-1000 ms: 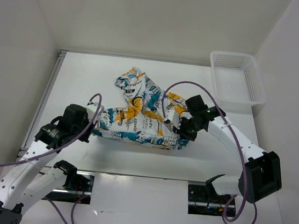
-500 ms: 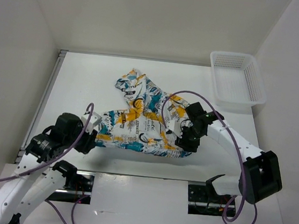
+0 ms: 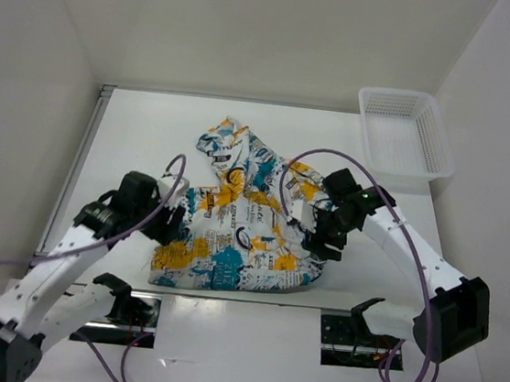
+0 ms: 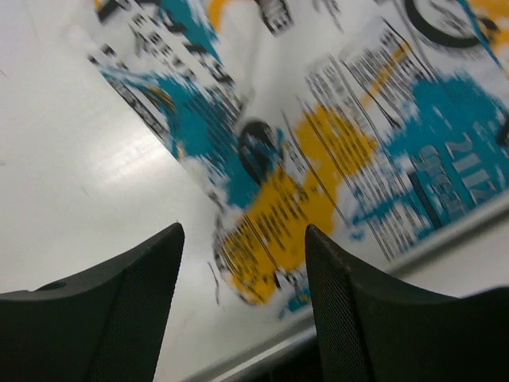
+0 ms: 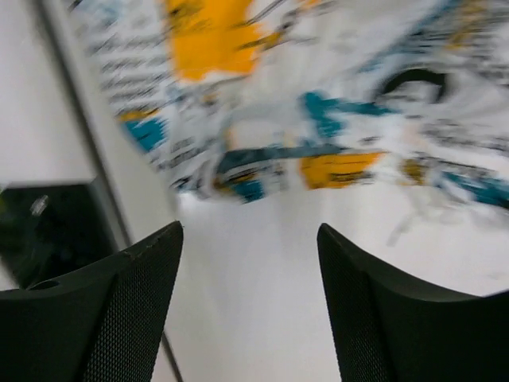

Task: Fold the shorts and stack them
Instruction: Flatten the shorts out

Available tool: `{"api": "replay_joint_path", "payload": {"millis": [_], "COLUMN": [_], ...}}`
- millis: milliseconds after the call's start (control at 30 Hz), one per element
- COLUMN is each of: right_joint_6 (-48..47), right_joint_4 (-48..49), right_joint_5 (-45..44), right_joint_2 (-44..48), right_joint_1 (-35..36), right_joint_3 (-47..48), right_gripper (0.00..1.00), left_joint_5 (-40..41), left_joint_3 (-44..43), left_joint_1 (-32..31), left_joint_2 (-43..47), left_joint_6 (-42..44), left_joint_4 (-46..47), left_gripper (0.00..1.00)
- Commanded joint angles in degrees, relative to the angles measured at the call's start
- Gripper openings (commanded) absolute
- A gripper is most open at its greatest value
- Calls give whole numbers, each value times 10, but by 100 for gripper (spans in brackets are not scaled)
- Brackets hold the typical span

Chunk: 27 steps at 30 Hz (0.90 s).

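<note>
Next, my right gripper needs to go to the shorts' back corner (image 3: 320, 182) nearest the white mesh basket and close there.
The shorts (image 3: 237, 230), white fabric printed in teal, orange-yellow and black, lie spread on the table, with a bunched part toward the back and a flatter part reaching the front edge. My left gripper (image 3: 174, 222) hovers at their left edge, open with nothing between its fingers. In the left wrist view that gripper (image 4: 242, 318) looks down on a corner of the shorts (image 4: 318, 159). At the shorts' right edge my right gripper (image 3: 316, 245) is open and empty. Its wrist view shows the right gripper (image 5: 248, 310) over bare table, the shorts (image 5: 318, 95) just beyond.
A white mesh basket (image 3: 422, 153) stands at the back right corner of the table. The table's front edge (image 3: 243, 298) runs just below the shorts. White walls close in the left, back and right sides.
Both grippers have opened and let go of the shorts. The front part of the shorts has been drawn toward the front edge and now lies flatter. Both grippers have pulled slightly away from the fabric.
</note>
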<state>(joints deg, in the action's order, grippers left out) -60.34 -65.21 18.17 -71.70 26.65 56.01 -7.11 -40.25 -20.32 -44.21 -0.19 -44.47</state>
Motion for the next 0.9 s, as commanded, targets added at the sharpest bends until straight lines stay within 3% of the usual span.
{"api": "replay_joint_path", "payload": {"millis": [0, 100, 200, 467, 500, 600, 667, 733, 767, 800, 867], "right_joint_6": [124, 234, 310, 384, 384, 384, 384, 384, 384, 384, 384], "right_joint_4": [171, 317, 365, 485, 485, 505, 511, 517, 517, 517, 523], "right_joint_5": [-27, -59, -59, -124, -139, -150, -150, -150, -150, -150, -150], "right_joint_2": [17, -29, -84, -177, -192, -215, -225, -238, -238, -244, -251], "right_joint_1": [5, -2, -36, -110, -116, -128, -128, -128, -128, -128, -128], "right_joint_3": [52, 77, 115, 108, 108, 108, 113, 113, 113, 113, 113], "right_gripper": [73, 73, 73, 73, 73, 73, 73, 73, 73, 73, 73], "left_joint_5": [61, 54, 54, 61, 67, 78, 78, 78, 78, 59, 31], "left_joint_3": [-32, -111, -153, -111, -105, -105, -125, -160, -173, -187, -233], "left_joint_1": [20, 57, 77, 77, 77, 96, 112, 124, 129, 129, 129], "left_joint_2": [-107, -272, -356, -472, -472, -486, -486, -491, -491, -491, -485], "left_joint_6": [2, 2, 2, 2, 2, 2, 2, 2, 2, 2, 2], "left_joint_4": [179, 220, 258, 277, 282, 288, 288, 288, 280, 268, 268], "left_gripper": [70, 71, 73, 70, 66, 32, 17, 19, 40, 52, 64]}}
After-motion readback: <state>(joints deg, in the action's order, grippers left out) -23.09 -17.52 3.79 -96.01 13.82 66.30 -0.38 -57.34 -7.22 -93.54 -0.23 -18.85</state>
